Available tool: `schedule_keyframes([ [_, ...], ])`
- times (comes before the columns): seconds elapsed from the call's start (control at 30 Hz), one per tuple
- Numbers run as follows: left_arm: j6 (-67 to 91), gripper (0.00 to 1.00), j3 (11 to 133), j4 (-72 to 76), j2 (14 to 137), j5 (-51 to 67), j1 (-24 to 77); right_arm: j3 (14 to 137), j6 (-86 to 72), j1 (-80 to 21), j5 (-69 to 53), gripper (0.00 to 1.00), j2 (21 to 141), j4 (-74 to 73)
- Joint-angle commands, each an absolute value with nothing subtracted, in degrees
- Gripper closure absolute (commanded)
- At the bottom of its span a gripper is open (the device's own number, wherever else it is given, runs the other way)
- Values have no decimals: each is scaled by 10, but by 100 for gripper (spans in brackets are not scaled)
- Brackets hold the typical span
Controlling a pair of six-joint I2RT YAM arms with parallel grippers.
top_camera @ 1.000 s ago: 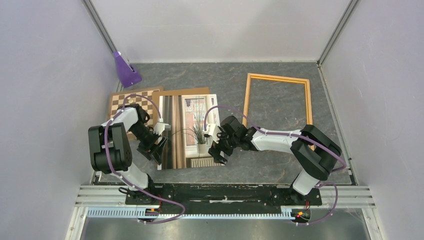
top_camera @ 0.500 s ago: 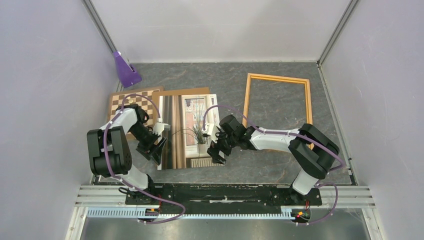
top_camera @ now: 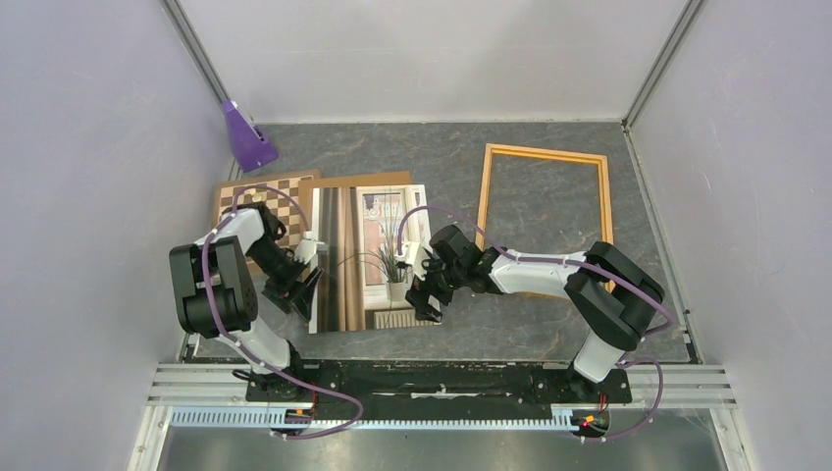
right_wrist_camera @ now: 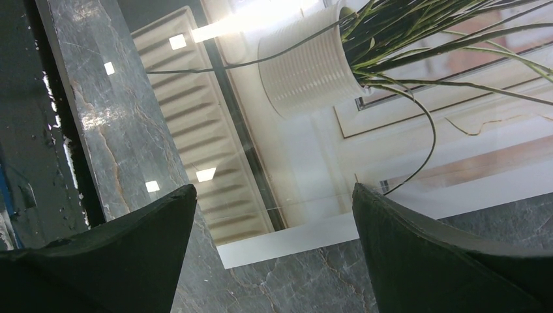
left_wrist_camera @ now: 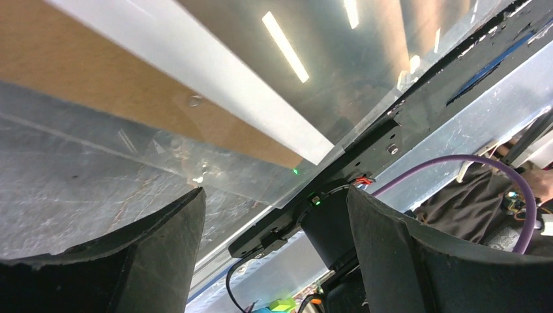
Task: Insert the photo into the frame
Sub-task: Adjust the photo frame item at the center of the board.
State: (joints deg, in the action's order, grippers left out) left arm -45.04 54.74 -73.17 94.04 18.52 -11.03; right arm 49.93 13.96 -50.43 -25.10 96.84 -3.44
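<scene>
A clear sheet overhangs the photo's backing board; next my left gripper backs off, pinches the sheet's corner (left_wrist_camera: 279,197) and lifts it first.
The photo (top_camera: 368,257) lies flat left of centre, showing a potted plant, curtains and a window. It rests on a brown backing board (top_camera: 363,180). The frame (top_camera: 545,152), light orange and empty, lies at the back right. My left gripper (top_camera: 306,292) is open at the photo's left edge, low to the table; its view (left_wrist_camera: 274,254) shows the photo's white border (left_wrist_camera: 195,72) ahead of the fingers (left_wrist_camera: 130,261). My right gripper (top_camera: 425,297) is open at the photo's right edge. In the right wrist view it (right_wrist_camera: 274,248) straddles the photo's (right_wrist_camera: 313,130) white-bordered corner without touching.
A brown-and-white chessboard (top_camera: 250,196) pokes out from under the board on the left. A purple object (top_camera: 245,137) stands at the back left corner. White walls close the table on three sides. A metal rail (top_camera: 442,378) runs along the near edge.
The left gripper has shifted slightly left along the photo's edge. The right gripper has crept a little left toward the photo. The photo and frame have not moved.
</scene>
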Motion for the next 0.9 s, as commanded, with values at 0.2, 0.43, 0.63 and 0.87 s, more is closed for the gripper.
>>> schedule_keyframes([
  [0.2, -502, 14, 573, -746, 960, 233, -144, 516, 138, -508, -256, 7, 977, -11],
  [0.43, -521, 19, 569, -763, 975, 265, -144, 518, 137, -508, -254, 8, 978, -10],
  [0.63, -521, 25, 568, -764, 995, 273, -144, 516, 139, -508, -252, 8, 978, -10],
  [0.87, -528, 37, 588, -795, 990, 294, -145, 514, 139, -508, -248, 8, 979, -9],
])
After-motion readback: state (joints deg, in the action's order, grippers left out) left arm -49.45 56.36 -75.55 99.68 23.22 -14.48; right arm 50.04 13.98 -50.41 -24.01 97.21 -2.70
